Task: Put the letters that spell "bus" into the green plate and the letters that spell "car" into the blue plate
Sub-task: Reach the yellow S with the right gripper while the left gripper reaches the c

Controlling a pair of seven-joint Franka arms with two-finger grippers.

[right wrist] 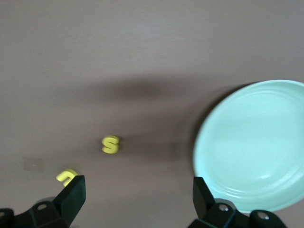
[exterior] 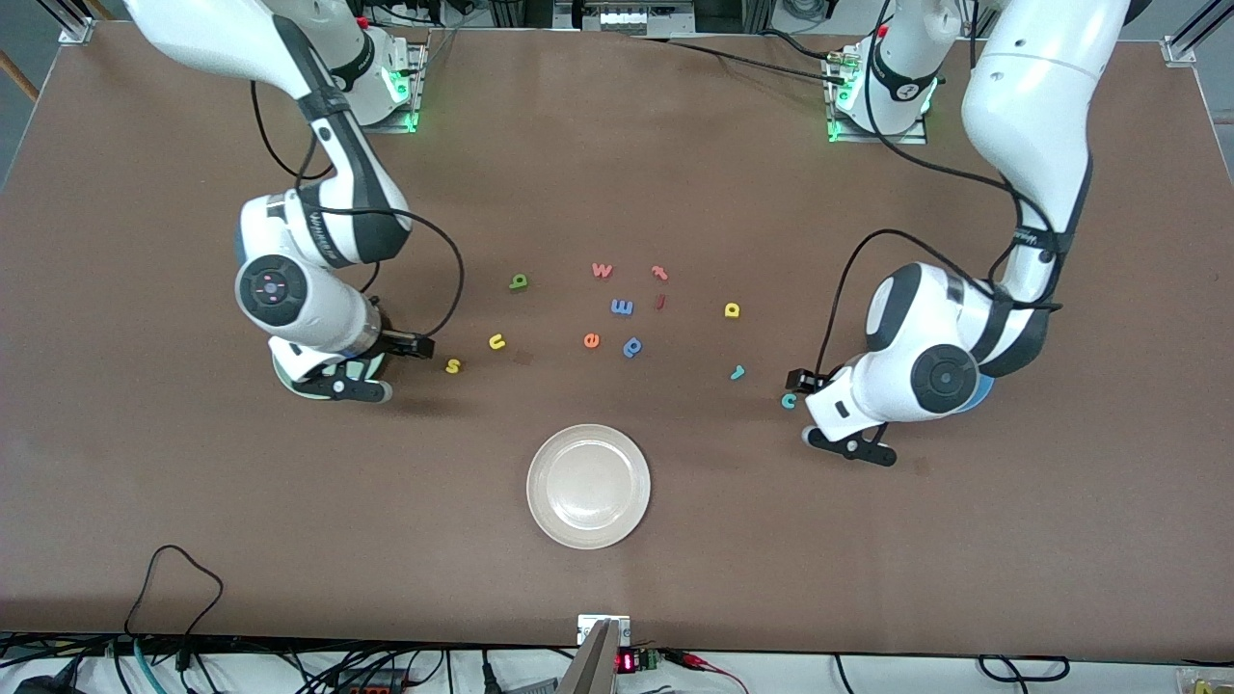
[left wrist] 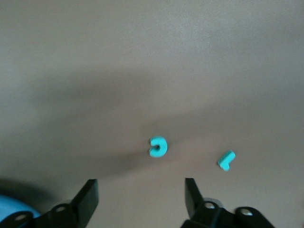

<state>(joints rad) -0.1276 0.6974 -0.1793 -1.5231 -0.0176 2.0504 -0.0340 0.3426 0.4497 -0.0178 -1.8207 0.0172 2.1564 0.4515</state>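
The yellow s sits between the green plate and the yellow u, and my right gripper needs to go to it next and close on the letter's sides (exterior: 452, 365) (right wrist: 110, 144).
The teal c (exterior: 789, 400) (left wrist: 158, 147) lies just ahead of my left gripper (exterior: 805, 408) (left wrist: 141, 199), which is low over the table and open, holding nothing. The teal r (exterior: 737, 371) (left wrist: 227, 160) lies beside the c, and the yellow a (exterior: 732, 309) lies farther from the front camera. The left arm covers most of the blue plate (exterior: 981, 390) (left wrist: 12, 209). My right gripper (exterior: 397, 368) (right wrist: 137, 197) is open and empty, beside the green plate (exterior: 289, 378) (right wrist: 251, 142). The yellow s (exterior: 453, 365) (right wrist: 110, 144) and yellow u (exterior: 496, 341) (right wrist: 66, 176) lie ahead of it. The green b (exterior: 519, 281) lies farther back.
A white plate (exterior: 588, 485) sits nearer the front camera, mid-table. Other loose letters lie in the middle: a pink w (exterior: 602, 270), a red t (exterior: 659, 273), a blue letter (exterior: 622, 306), a red j (exterior: 660, 302), an orange e (exterior: 591, 339) and a blue p (exterior: 632, 346).
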